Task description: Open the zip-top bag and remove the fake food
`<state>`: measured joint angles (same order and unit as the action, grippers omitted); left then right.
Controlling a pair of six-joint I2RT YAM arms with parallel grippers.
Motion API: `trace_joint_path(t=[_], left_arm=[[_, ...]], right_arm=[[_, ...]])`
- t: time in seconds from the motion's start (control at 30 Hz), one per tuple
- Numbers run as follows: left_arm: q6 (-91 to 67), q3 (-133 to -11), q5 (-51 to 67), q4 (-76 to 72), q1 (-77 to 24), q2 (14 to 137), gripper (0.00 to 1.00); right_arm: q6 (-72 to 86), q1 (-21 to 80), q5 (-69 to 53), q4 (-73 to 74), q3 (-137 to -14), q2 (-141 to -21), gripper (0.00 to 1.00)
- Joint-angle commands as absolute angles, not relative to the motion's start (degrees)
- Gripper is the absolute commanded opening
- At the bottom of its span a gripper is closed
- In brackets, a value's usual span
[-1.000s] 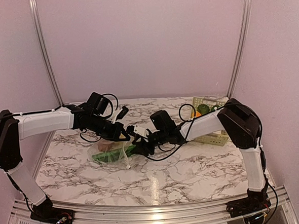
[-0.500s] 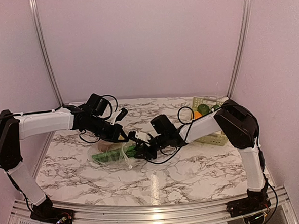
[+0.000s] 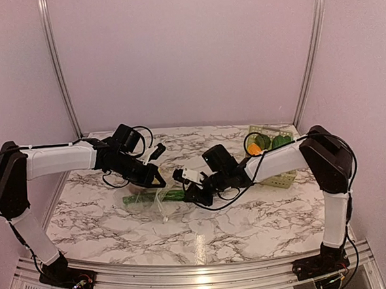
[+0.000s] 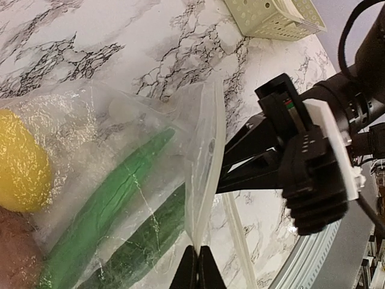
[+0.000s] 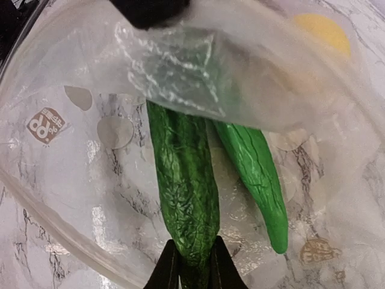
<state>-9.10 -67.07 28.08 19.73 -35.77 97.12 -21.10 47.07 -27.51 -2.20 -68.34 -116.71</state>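
Note:
I will use my right gripper to set the dark green cucumber down in the pale green basket point(image 3: 268, 158), next to the orange piece.
The clear zip-top bag point(image 3: 146, 198) lies on the marble table between both arms. My left gripper point(image 3: 160, 182) is shut on the bag's upper lip point(image 4: 201, 198) and holds the mouth up. My right gripper point(image 3: 190, 192) reaches into the mouth and is shut on the end of a dark green vegetable point(image 5: 182, 180), which lies partly out towards the right. A lighter green vegetable point(image 5: 251, 165), a yellow piece point(image 4: 21, 159) and a brown piece point(image 4: 13, 256) lie inside the bag.
The pale green slotted basket point(image 3: 278, 172) stands at the back right and holds an orange piece point(image 3: 253, 149) and green pieces point(image 3: 281, 140). The right arm's black wrist point(image 4: 313, 168) fills the space right of the bag mouth.
The right gripper has drawn back to the right with the dark green vegetable in it. The bag now lies flatter and lower. The left gripper still holds the lip.

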Motion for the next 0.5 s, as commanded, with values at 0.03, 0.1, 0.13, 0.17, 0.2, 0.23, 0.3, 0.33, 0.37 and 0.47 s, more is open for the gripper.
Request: trace_joint_path(t=[0.03, 0.1, 0.13, 0.17, 0.2, 0.23, 0.3, 0.33, 0.37, 0.47], left_arm=[[-8.67, -66.01, 26.98, 19.83, -35.42, 96.89, 0.0], [-9.01, -66.09, 26.41, 19.65, -35.42, 97.08, 0.0], [-9.2, -66.17, 25.91, 19.61, -35.43, 97.26, 0.0], [-9.4, -66.29, 25.31, 19.64, -35.42, 97.42, 0.0], [-9.46, -66.54, 24.81, 19.82, -35.42, 97.63, 0.0], [-9.41, -66.73, 24.34, 19.92, -35.42, 97.82, 0.0], [-9.85, -66.8, 23.08, 19.88, -35.34, 98.05, 0.0], [-10.0, -66.8, 22.84, 19.8, -35.26, 98.13, 0.0], [-10.28, -66.68, 22.53, 19.6, -35.18, 98.23, 0.0], [-10.94, -66.37, 21.96, 18.95, -34.78, 98.62, 0.0]], right_arm=[[-18.25, 47.71, -23.12, 5.69, -70.56, -107.74, 0.0], [-18.19, 47.71, -22.29, 9.57, -71.46, -106.27, 0.0], [-18.08, 47.65, -21.87, 11.59, -71.61, -105.59, 0.0], [-17.9, 47.69, -21.01, 13.67, -71.49, -104.92, 0.0], [-17.54, 47.67, -20.06, 15.78, -71.29, -104.23, 0.0], [-17.06, 47.64, -18.6, 17.61, -70.45, -103.25, 0.0], [-15.26, 47.64, -16.73, 19.7, -67.75, -100.34, 0.0], [-14.22, 47.64, -15.55, 20.07, -65.81, -98.33, 0.0], [-12.98, 47.66, -14.83, 20.53, -63.92, -96.38, 0.0], [-9.03, 47.34, -12.93, 21.08, -58.67, -89.39, 0.0]])
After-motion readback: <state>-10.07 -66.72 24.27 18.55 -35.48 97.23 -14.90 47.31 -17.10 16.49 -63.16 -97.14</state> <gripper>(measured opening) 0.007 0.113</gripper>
